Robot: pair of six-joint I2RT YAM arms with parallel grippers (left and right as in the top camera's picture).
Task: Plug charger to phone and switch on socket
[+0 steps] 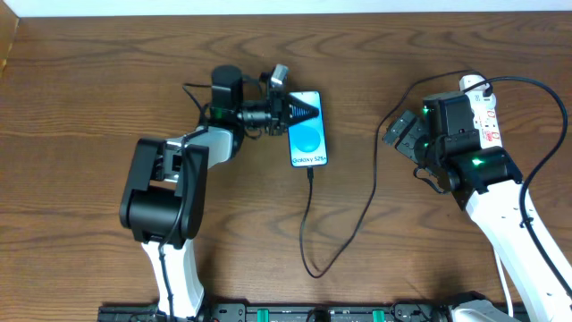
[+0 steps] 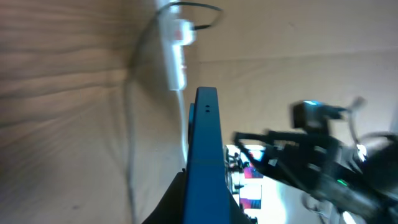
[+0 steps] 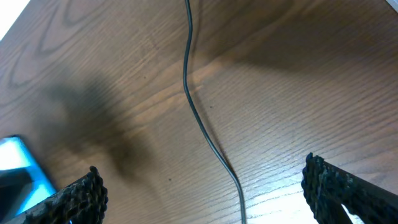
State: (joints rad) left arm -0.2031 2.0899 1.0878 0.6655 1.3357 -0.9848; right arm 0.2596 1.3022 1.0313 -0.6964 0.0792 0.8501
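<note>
Next, my left gripper should lower the phone and release it on the table [image 1: 323, 154], with the fingers at the end opposite the charging cable.
The phone [image 1: 307, 132] is held above the table with its blue screen up and its white text strip at the near end. My left gripper [image 1: 288, 112] is shut on its far end; in the left wrist view the phone [image 2: 205, 137] shows edge-on between my fingers [image 2: 205, 208]. The charger cable [image 1: 308, 224] meets the phone's near end, loops down, then rises to the right toward the socket [image 1: 489, 116], a white power strip partly hidden by my right arm. My right gripper [image 1: 404, 134] is open and empty, left of the socket, above the cable [image 3: 198, 118].
The wooden table [image 1: 89, 89] fills the view. The socket shows far off in the left wrist view [image 2: 176, 56]. A corner of the phone [image 3: 18, 163] shows at the right wrist view's left edge. The left arm's base [image 1: 220, 312] stands front left.
</note>
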